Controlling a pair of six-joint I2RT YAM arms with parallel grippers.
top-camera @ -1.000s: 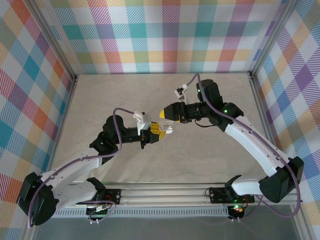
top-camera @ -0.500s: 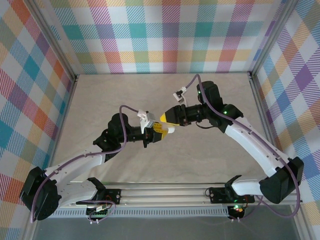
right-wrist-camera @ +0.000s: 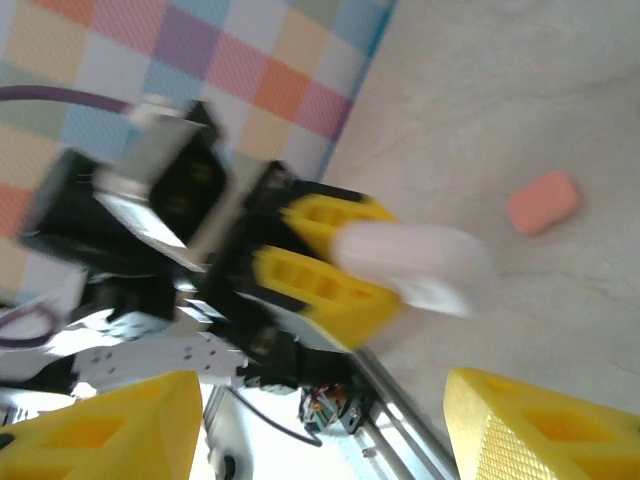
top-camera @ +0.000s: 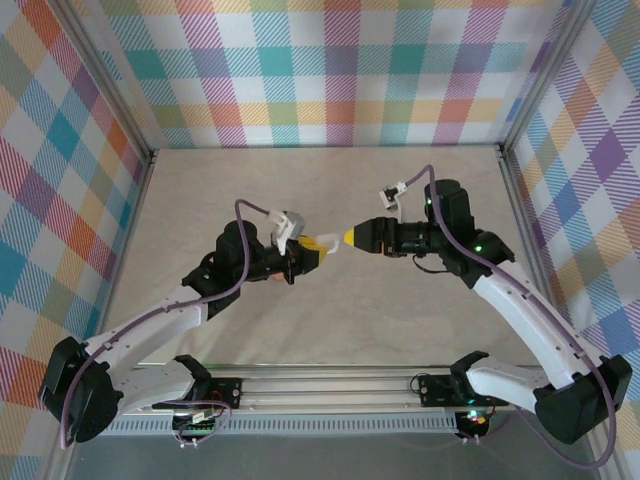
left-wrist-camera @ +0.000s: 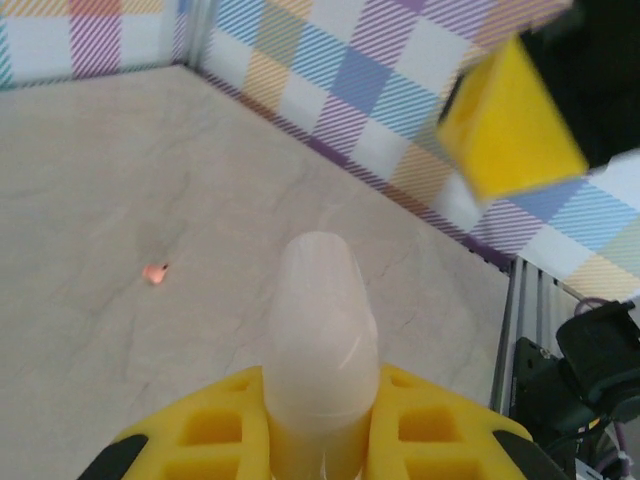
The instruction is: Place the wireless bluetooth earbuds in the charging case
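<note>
The left gripper should release the white charging case on the beige table [top-camera: 252, 225] just past the reddish-orange rounded piece. The case is now raised off the table.
My left gripper [top-camera: 308, 252] is shut on a white pebble-shaped charging case [top-camera: 326, 243], which sticks out forward between the yellow fingers [left-wrist-camera: 440, 420], raised off the table. The case [left-wrist-camera: 320, 330] looks closed. My right gripper [top-camera: 352, 237] faces it from the right with a small gap between them, open and empty. In the right wrist view its own gripper [right-wrist-camera: 325, 400] frames the case [right-wrist-camera: 410, 265]. One tiny reddish-orange earbud [left-wrist-camera: 155, 271] lies on the table beyond the case.
A reddish-orange rounded piece [right-wrist-camera: 543, 202] lies on the beige table [top-camera: 330, 330]; I cannot tell whether it is a case or an earbud. Checked walls [top-camera: 330, 70] close off the back and sides. A metal rail [top-camera: 330, 385] runs along the near edge.
The right gripper, which was up against the case, has drawn back to the right and stands apart from it. The left gripper has shifted slightly farther back, still holding the case.
</note>
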